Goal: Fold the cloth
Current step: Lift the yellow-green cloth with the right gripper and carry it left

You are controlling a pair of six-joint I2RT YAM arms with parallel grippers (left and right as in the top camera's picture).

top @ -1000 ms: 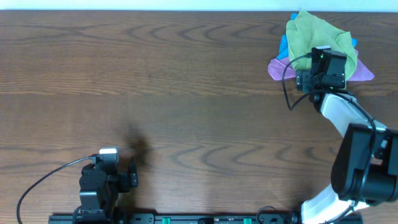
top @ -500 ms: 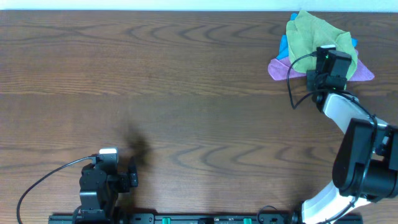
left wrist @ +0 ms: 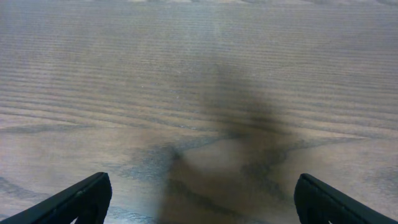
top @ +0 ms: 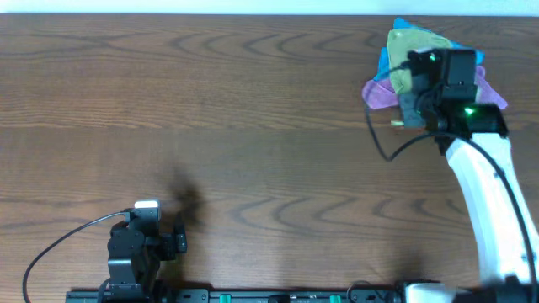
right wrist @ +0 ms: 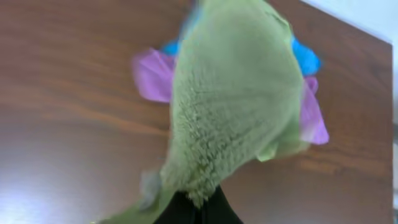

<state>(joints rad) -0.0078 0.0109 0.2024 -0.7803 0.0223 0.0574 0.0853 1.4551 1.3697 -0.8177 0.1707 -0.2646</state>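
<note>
Next, I let go of the green cloth with my right gripper on bare wood point(top: 301, 141) between the purple cloth and my left gripper.
The cloth point(top: 404, 49) is light green and fluffy, and it hangs bunched at the table's far right. My right gripper point(top: 417, 88) is shut on it. In the right wrist view the cloth point(right wrist: 236, 93) drapes away from my closed black fingertips point(right wrist: 199, 208), which pinch its lower tip. It is raised off the pile beneath. My left gripper point(top: 179, 238) rests near the front left edge, far from the cloth. It is open, and only bare wood lies between its fingers point(left wrist: 81, 199).
A purple cloth point(top: 379, 94) and a blue cloth point(top: 384, 61) lie under the green one near the far right corner; both show in the right wrist view, purple cloth point(right wrist: 152, 78) and blue cloth point(right wrist: 305, 56). The table's back edge point(top: 253, 14) runs just behind them.
My right gripper has closed on the green cloth and risen, bunching the cloth and pulling it up off the purple and blue ones. The left arm has not moved.
</note>
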